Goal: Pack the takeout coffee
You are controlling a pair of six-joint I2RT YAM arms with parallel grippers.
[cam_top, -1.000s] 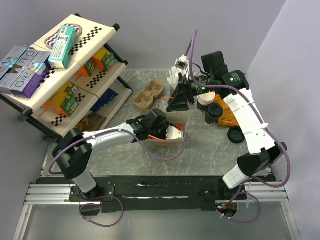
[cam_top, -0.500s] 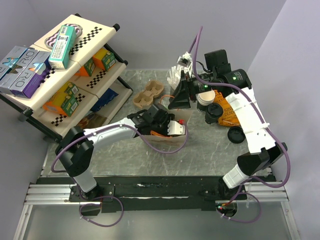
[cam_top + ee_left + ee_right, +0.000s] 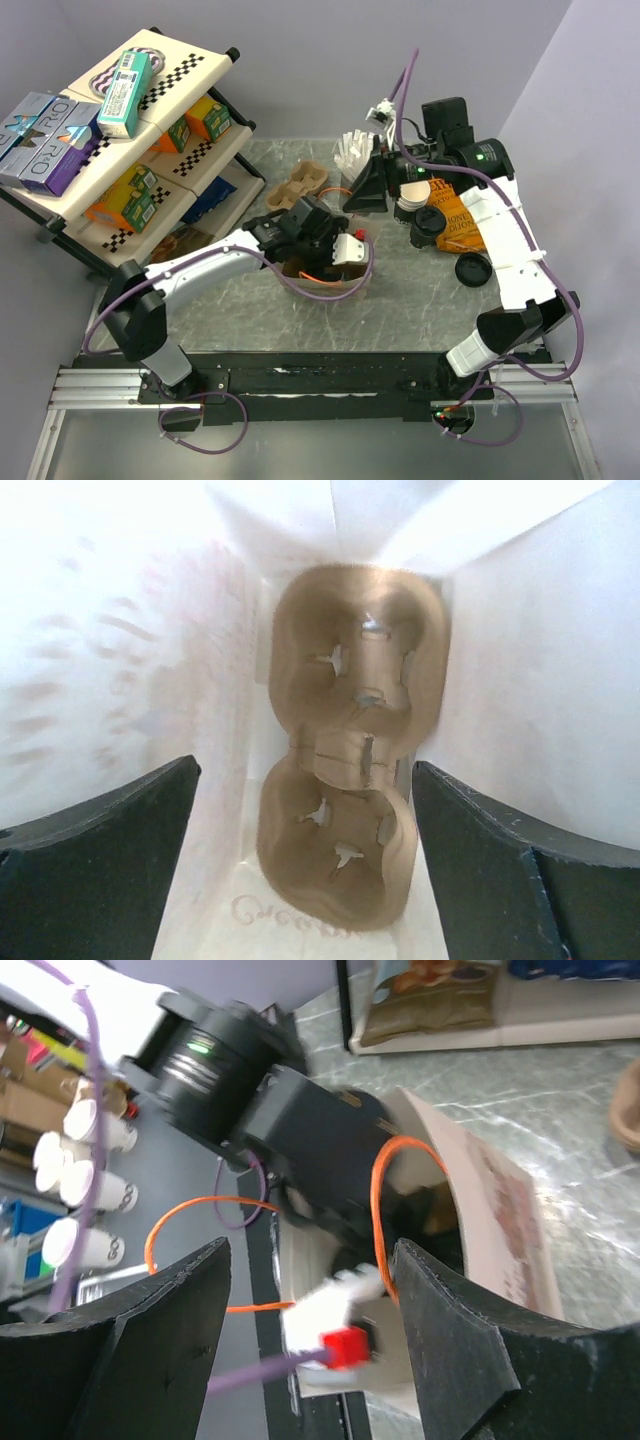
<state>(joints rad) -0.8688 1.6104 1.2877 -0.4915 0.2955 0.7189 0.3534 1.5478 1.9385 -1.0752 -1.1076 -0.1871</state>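
The robot's left gripper needs to next come up out of the white paper bag and close on the bag's near orange handle [image 3: 320, 281].
The takeout coffee [image 3: 427, 222], a dark brown cup with a black top, stands on the table at the right, beside my right arm. My left gripper [image 3: 305, 772] is down inside a white paper bag [image 3: 520, 680] and open. A brown pulp cup carrier [image 3: 345, 730] lies loose on the bag's bottom between the left fingers [image 3: 110, 860], touching neither. My right gripper [image 3: 365, 190] hangs open above the bag's far edge [image 3: 500, 1210], holding nothing, and its wrist view looks down at the left wrist in the bag.
A second pulp carrier [image 3: 298, 190] lies behind the bag. A stack of white cups [image 3: 412, 192], an orange bag [image 3: 462, 225] and a loose black lid [image 3: 470, 268] sit around the coffee. A slanted shelf rack [image 3: 130, 140] with boxes fills the left side.
My left gripper has opened inside the bag and let go of the carrier, and the left arm has shifted toward the far side. The right gripper has barely moved above the bag's far edge.
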